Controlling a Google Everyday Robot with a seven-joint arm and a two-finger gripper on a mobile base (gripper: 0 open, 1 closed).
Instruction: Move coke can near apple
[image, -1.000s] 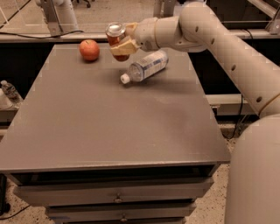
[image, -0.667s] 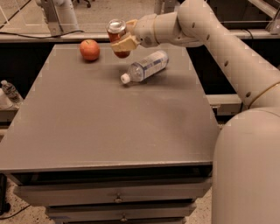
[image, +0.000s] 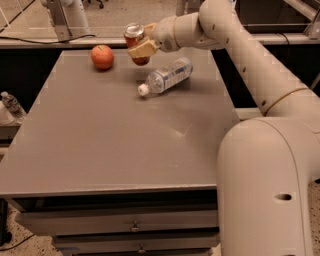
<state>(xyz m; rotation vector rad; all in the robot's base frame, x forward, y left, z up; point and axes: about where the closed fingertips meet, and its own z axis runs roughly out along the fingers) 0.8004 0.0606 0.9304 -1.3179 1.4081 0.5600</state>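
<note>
My gripper has the coke can. Next, I put it down against the apple, on the side facing the water bottle (image: 122, 68).
The coke can (image: 134, 38), red with a silver top, is held upright in my gripper (image: 141, 44), lifted above the far part of the grey table (image: 115, 130). The gripper's tan fingers (image: 143, 49) are closed around the can's sides. The apple (image: 102, 56), round and red-orange, sits on the table near its far edge, a short way to the left of the can. My white arm reaches in from the right.
A clear plastic water bottle (image: 166, 75) lies on its side just right of and below the can, its white cap toward the near left. The table has drawers at the front. Another small bottle (image: 10, 103) stands off the left edge.
The gripper with the coke can has drifted a little toward the table's far edge. The apple and water bottle have stayed in place.
</note>
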